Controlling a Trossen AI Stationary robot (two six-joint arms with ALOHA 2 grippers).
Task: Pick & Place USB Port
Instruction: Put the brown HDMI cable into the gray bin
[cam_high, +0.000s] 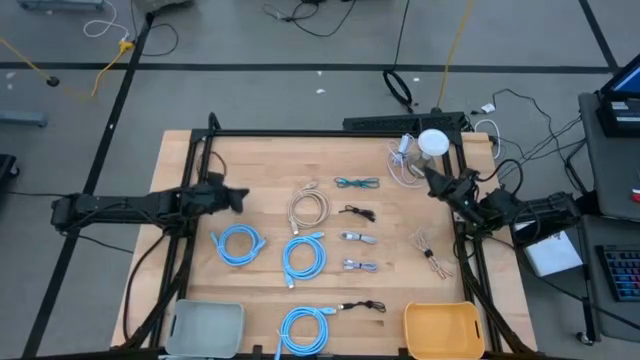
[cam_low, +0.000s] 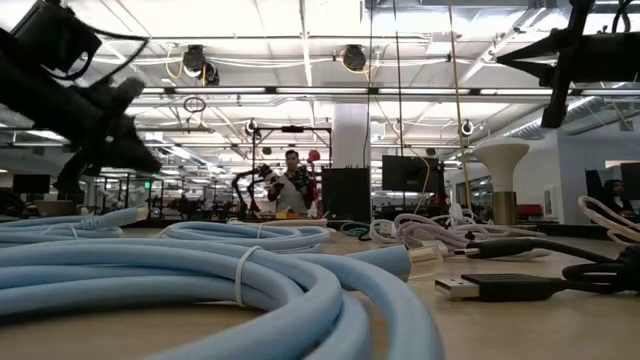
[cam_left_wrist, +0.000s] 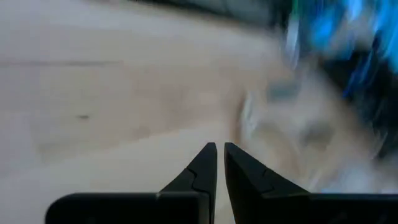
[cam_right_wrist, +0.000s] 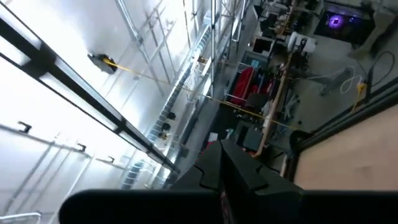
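Next, I move my left gripper to the beige coil and close it on the coil's side (cam_high: 293, 206) between the two plug ends of that coil.
Several cables lie loose on the wooden table (cam_high: 390, 290): three light blue coils (cam_high: 303, 256), a beige coil (cam_high: 308, 207), a teal cable (cam_high: 357, 183), two black USB cables (cam_high: 357, 212), and two short silver-ended USB pieces (cam_high: 358, 238) in the middle. My left gripper (cam_high: 238, 197) hovers at the table's left side, left of the beige coil, slightly open and holding nothing. My right gripper (cam_high: 430, 180) is raised near the far right corner, shut (cam_right_wrist: 221, 152) and tipped up toward the ceiling. In the low view a blue coil (cam_low: 200, 290) and a black USB plug (cam_low: 500, 287) lie closest.
A grey bin (cam_high: 207, 325) and a yellow bin (cam_high: 443, 330) sit at the near edge. A white stand (cam_high: 432, 143) with a white cable is at the far right corner, and a thin cable (cam_high: 430, 250) lies near the right edge. A black frame borders the table. A person (cam_low: 292, 185) stands far behind.
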